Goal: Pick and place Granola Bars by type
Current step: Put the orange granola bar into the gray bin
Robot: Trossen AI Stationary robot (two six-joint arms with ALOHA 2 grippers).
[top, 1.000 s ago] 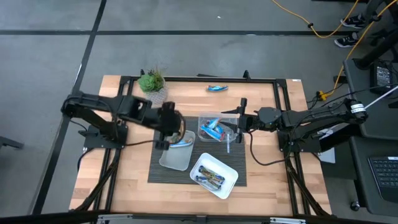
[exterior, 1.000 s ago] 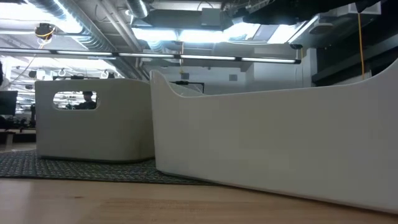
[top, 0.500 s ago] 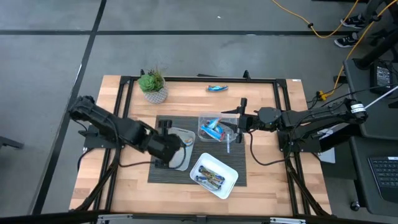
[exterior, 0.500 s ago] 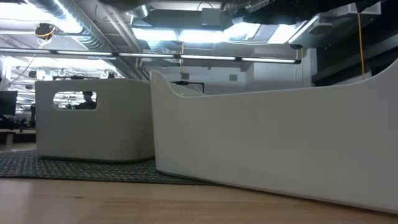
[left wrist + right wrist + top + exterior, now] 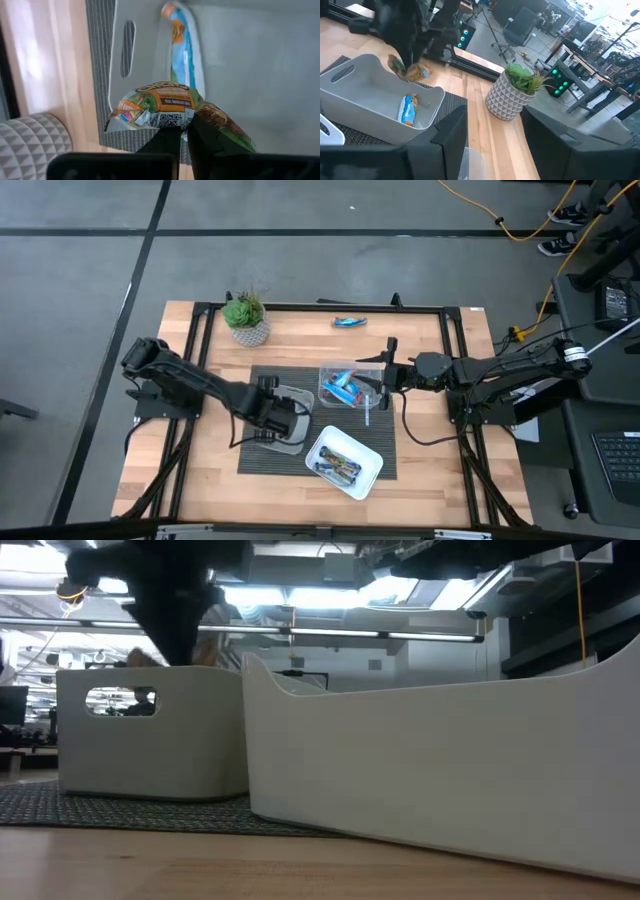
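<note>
Next, my left gripper lets go of the green-and-orange bar across the blue bar on the grey tray's bottom (image 5: 289,412) (image 5: 217,79).
My left gripper (image 5: 184,131) is shut on a green-and-orange granola bar (image 5: 172,107) and hangs over the grey tray (image 5: 297,442), pointing steeply down. The right wrist view shows that bar (image 5: 411,71) at about the height of the tray's rim (image 5: 380,65). One blue bar (image 5: 185,50) lies flat on the grey tray's floor. Blue bars (image 5: 343,388) lie in the clear tray, and several bars (image 5: 338,466) lie in the white tray (image 5: 368,476). My right gripper (image 5: 495,135) stands open and holds nothing at the clear tray's right side (image 5: 384,376). My left gripper pinches the green-and-orange bar at the middle of one long edge (image 5: 176,124) between its two fingers. The fingers come from above, pointing steeply down, and lie across the bar. The crumpled bar is lifted clear of the tray's floor, both ends free.
A potted plant (image 5: 245,317) stands at the far left of the table. One blue bar (image 5: 349,322) lies alone on the wood near the far edge. The three trays sit close together on a dark mat (image 5: 252,450). Bare wood lies left and right of the mat.
My left gripper has come down and toward the table's near edge with the bar, tipping to point more steeply down. It now hangs low over the grey tray and shows in the low view. The bar stays in its hold.
</note>
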